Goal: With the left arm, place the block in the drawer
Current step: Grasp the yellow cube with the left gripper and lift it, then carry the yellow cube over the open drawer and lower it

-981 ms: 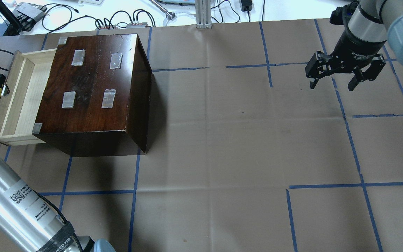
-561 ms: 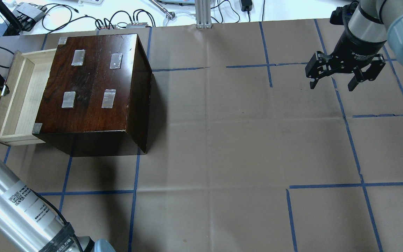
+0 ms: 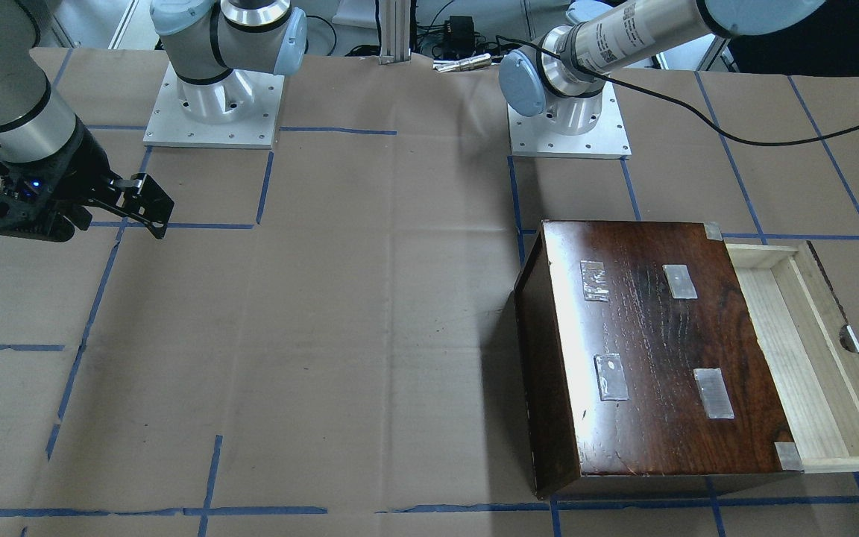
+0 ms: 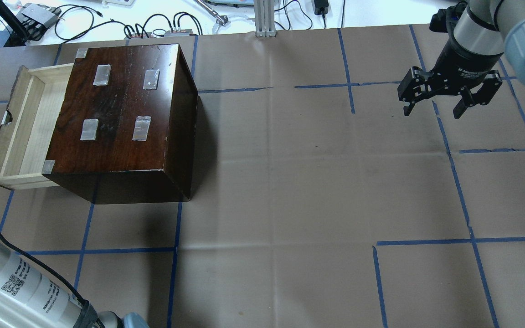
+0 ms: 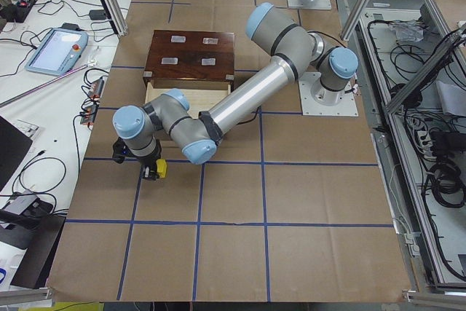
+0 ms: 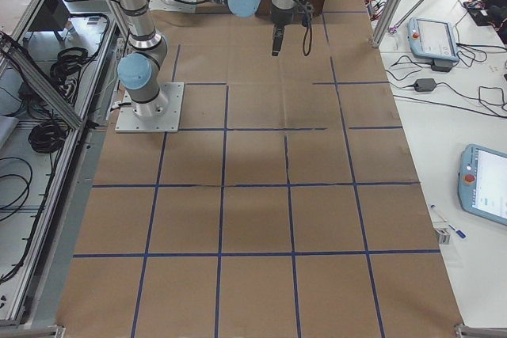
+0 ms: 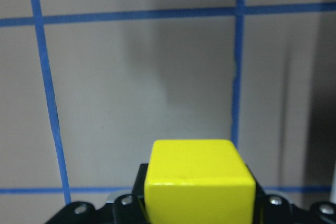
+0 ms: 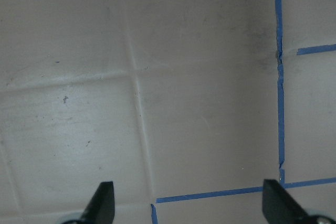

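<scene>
I will release the yellow block with my left gripper on the pale drawer's bottom [image 3: 781, 341], opposite the front panel's round notch.
The yellow block [image 7: 198, 179] sits between the fingers of my left gripper [image 5: 151, 171], which is shut on it. In the exterior left view the block [image 5: 161, 169] hangs over the brown paper, in front of the open drawer [image 5: 191, 97] and apart from it. The pale wood drawer [image 4: 21, 123] is pulled out of the dark-brown box [image 4: 121, 109] and looks empty. The left gripper is outside the overhead view; only the left arm link [image 4: 16, 287] shows. My right gripper [image 4: 432, 112] is open and empty, far to the right above the table; its fingertips [image 8: 102, 203] stand wide apart.
The table is covered in brown paper with a blue tape grid. Cables and small devices [image 4: 107, 23] and an aluminium post [image 4: 265, 18] lie along the far edge. A teach pendant [image 5: 54, 49] rests on the side bench. The arm bases [image 3: 567, 112] stand at the robot's side.
My left gripper with the yellow block has moved away from the drawer front, leftwards out of the overhead view. The left arm link has dropped lower in that view. The right arm has not moved.
</scene>
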`<action>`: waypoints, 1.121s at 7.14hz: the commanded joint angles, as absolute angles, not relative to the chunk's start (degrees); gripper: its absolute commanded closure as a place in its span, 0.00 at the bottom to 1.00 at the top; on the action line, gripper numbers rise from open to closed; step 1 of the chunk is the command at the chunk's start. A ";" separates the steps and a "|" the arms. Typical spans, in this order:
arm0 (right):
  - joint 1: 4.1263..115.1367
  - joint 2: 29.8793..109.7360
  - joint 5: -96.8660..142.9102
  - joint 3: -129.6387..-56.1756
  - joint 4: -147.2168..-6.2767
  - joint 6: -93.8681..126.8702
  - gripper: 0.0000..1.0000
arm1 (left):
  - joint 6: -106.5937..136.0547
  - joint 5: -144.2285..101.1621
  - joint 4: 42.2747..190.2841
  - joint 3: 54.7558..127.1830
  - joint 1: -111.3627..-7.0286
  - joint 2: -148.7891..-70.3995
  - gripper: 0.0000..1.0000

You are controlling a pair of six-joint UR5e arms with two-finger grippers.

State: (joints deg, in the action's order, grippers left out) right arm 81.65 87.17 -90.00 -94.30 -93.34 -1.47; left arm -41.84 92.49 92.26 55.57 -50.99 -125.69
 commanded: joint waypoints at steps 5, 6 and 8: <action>81.65 87.19 -90.00 -94.22 -93.34 -1.41 0.00 | -34.46 91.67 79.90 88.40 -59.59 -108.71 1.00; 81.65 87.19 -90.00 -94.31 -93.34 -1.49 0.00 | -34.28 90.63 79.72 88.50 -59.85 -109.59 1.00; 81.65 87.10 -90.00 -94.22 -93.34 -1.41 0.00 | -34.28 89.38 79.45 88.59 -60.03 -111.79 1.00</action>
State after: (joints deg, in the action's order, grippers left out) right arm 81.65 87.17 -90.00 -94.28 -93.34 -1.47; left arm -34.37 89.92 79.64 88.38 -59.92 -110.57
